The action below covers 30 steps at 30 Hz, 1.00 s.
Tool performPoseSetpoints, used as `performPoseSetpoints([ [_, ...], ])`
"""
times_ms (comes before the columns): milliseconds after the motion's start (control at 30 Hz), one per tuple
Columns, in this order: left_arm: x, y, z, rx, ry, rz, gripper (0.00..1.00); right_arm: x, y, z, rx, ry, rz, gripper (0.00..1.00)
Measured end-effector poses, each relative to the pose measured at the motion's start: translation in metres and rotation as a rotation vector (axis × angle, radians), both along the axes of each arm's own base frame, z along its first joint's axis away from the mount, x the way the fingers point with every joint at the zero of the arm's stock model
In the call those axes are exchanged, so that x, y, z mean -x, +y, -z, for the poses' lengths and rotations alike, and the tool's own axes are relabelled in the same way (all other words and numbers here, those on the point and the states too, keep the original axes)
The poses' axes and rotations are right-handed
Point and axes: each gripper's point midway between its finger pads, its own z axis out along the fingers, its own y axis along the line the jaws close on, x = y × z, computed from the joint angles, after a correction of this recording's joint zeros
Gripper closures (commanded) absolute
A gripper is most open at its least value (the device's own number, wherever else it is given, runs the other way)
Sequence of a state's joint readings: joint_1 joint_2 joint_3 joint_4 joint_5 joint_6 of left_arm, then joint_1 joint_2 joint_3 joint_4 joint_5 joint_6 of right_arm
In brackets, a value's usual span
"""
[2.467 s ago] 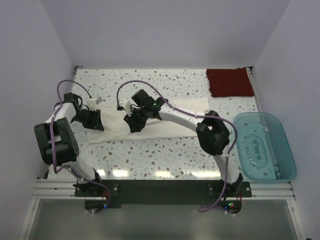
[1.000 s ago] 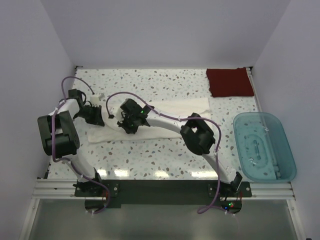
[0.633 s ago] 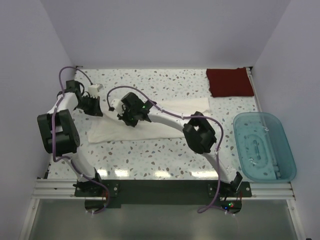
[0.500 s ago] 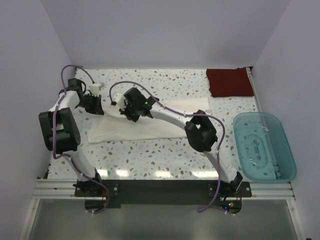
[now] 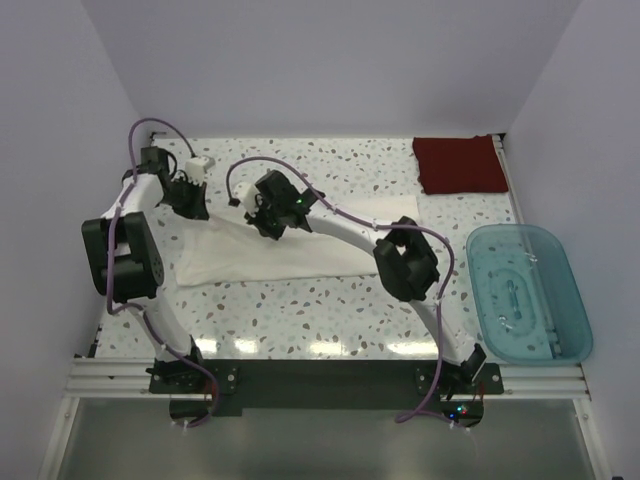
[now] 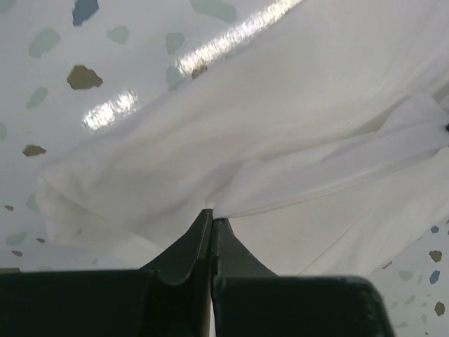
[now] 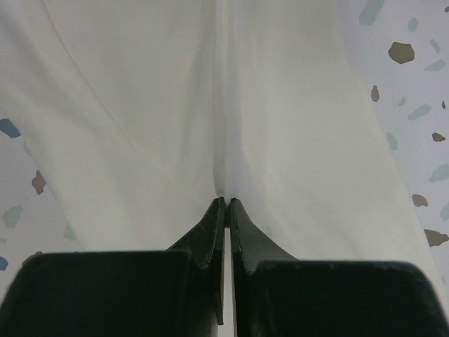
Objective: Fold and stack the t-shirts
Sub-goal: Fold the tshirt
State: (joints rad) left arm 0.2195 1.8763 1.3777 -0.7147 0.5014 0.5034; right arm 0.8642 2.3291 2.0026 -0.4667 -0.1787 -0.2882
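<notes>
I can see the white t-shirt lying crosswise with both my grippers near one end, so next I take it with my right gripper near its other end to help turn it lengthwise.
The white t-shirt (image 5: 300, 255) lies in a long strip across the middle of the table, its left end pulled up off the surface. My left gripper (image 5: 196, 208) is shut on a fold of that end (image 6: 212, 213). My right gripper (image 5: 263, 224), a little to the right, is shut on another pinch of the same white cloth (image 7: 226, 201). White fabric (image 6: 280, 126) drapes away from both sets of jaws. The dark red t-shirt (image 5: 458, 165) lies folded flat in the far right corner, apart from both arms.
A translucent teal bin (image 5: 528, 290) hangs at the table's right edge. The speckled table (image 5: 300, 310) is walled at the back and on both sides. The right arm's elbow (image 5: 405, 262) stands over the white shirt's right part.
Both grippers have moved toward the far side, drawing the white shirt's left end up and back. The left jaws have closed fully on the cloth.
</notes>
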Motion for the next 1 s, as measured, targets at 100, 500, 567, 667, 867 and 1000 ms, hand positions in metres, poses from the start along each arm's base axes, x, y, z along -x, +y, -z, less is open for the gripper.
performPoseSetpoints([
  [100, -0.018, -0.005, -0.012, -0.015, -0.052, 0.035, 1.0, 0.002, 0.001, 0.002, 0.001, 0.001, -0.005, 1.0],
  [500, -0.059, -0.017, 0.001, -0.081, -0.094, 0.166, 1.0, -0.003, -0.001, 0.003, 0.004, -0.01, 0.009, 1.0],
  [567, -0.058, -0.015, 0.002, -0.1, -0.103, 0.178, 1.0, -0.003, -0.001, 0.003, 0.003, -0.011, 0.008, 1.0],
  [667, -0.044, -0.011, 0.004, -0.134, -0.097, 0.196, 1.0, -0.001, -0.003, 0.004, 0.005, -0.004, 0.004, 1.0],
  [867, -0.019, -0.004, -0.008, -0.166, -0.111, 0.202, 1.0, 0.011, -0.009, 0.007, 0.009, 0.027, -0.014, 1.0],
  [1000, -0.008, -0.001, -0.012, -0.162, -0.11, 0.21, 1.0, 0.018, -0.011, 0.007, 0.006, 0.043, -0.028, 1.0],
])
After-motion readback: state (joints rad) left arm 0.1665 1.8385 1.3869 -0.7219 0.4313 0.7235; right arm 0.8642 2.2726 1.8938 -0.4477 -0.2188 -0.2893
